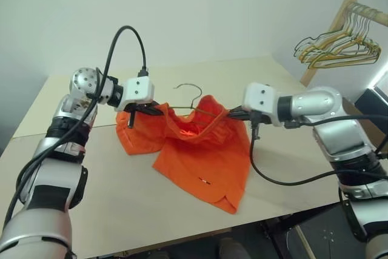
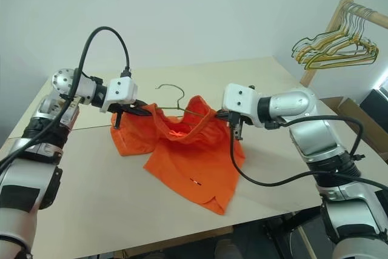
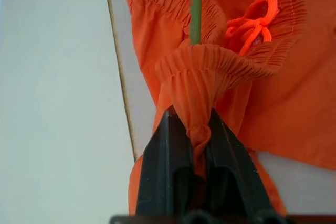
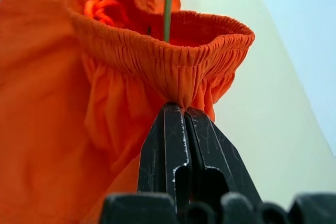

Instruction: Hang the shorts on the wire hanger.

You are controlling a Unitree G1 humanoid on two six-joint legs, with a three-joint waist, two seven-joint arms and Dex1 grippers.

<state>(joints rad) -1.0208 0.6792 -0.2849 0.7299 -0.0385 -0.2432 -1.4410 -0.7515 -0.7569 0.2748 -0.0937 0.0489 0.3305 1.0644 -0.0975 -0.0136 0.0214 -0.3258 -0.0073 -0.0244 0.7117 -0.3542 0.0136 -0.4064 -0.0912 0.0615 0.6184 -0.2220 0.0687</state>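
The robot's right gripper has only a shallow pinch of the shorts' waistband, so it should open and grab a deeper fold (image 4: 185,82) before it carries the shorts alone.
Bright orange shorts (image 1: 203,156) hang between my two grippers above the table, the waistband stretched open and the legs drooping onto the tabletop. My left gripper (image 1: 154,111) is shut on the waistband's left end, the fabric pinched between its fingers (image 3: 168,145). At the right end my right gripper (image 1: 233,112) is shut on the waistband (image 4: 173,56) too. The thin olive-green wire hanger (image 1: 193,97) lies across the open waistband, its hook rising behind the shorts; its wire (image 3: 195,3) runs into the waist opening.
The pale tabletop (image 1: 109,192) has a seam line running across it on the left. At the back right a wooden rack (image 1: 339,22) carries a bunch of yellow-gold hangers (image 1: 336,50). A dark box (image 1: 376,104) stands beyond the table's right edge.
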